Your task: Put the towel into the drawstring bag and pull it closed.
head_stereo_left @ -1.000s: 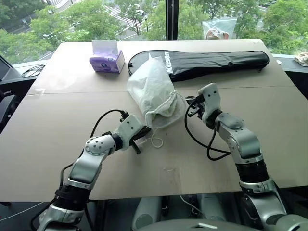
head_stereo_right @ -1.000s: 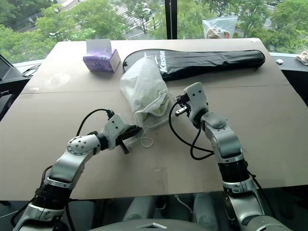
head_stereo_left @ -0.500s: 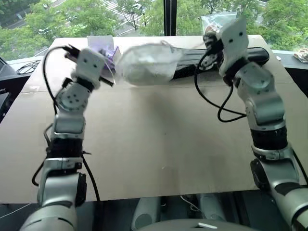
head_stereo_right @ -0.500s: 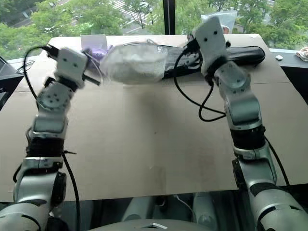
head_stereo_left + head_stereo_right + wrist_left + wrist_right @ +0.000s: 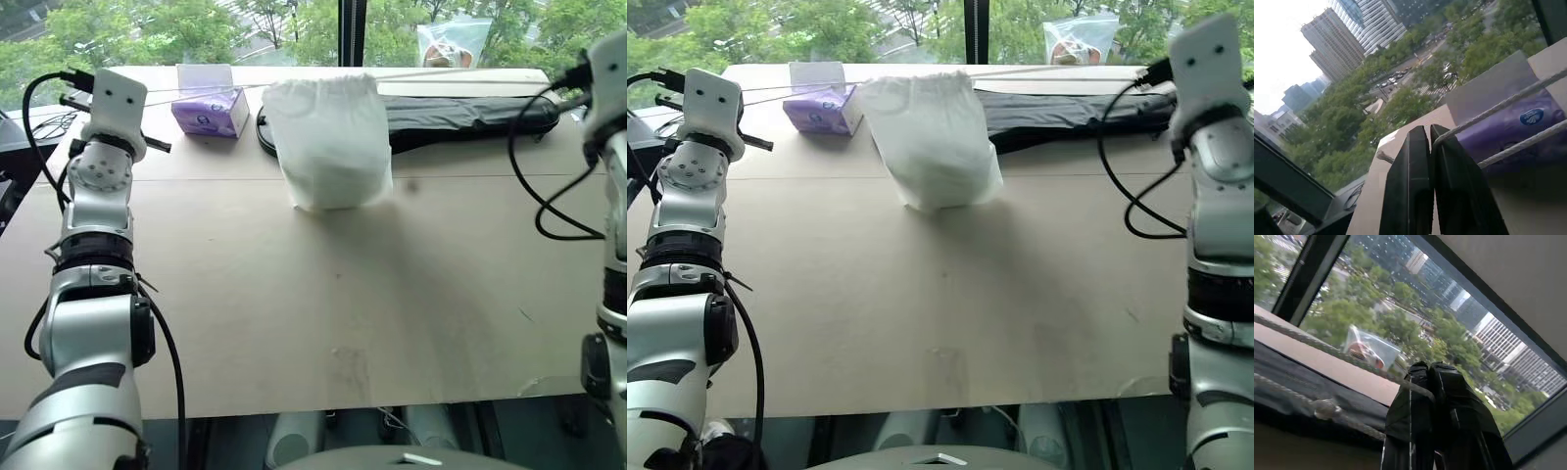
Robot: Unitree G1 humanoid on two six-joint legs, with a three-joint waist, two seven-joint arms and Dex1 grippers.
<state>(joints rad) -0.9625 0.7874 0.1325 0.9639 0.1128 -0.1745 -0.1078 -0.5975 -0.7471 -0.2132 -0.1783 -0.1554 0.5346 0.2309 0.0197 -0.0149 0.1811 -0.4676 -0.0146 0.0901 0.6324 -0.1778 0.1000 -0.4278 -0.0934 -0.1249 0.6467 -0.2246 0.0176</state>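
The white cord in my left gripper should be let go on the brown table [image 5: 291, 235], in the spot that lies just in front of the bag's bottom corner.
The white drawstring bag [image 5: 328, 147] hangs upright over the middle of the table, its mouth gathered tight at the top and its bottom close to the tabletop. White cords [image 5: 211, 89] run taut from the mouth out to both sides. My left gripper [image 5: 1430, 131], raised at the far left, is shut on the left cord [image 5: 1508, 103]. Raised at the far right, my right gripper [image 5: 1427, 367] is shut on the right cord [image 5: 1312, 335]. The towel is hidden from view.
A purple tissue box [image 5: 208, 106] sits at the back left of the brown table [image 5: 294, 294]. A long black racket cover [image 5: 470, 110] lies along the back edge behind the bag. A clear plastic pouch [image 5: 453, 44] rests beyond it by the window.
Both arms rose and spread wide apart. The bag came up off the table, turned upright, and its cords went taut as the mouth drew shut.
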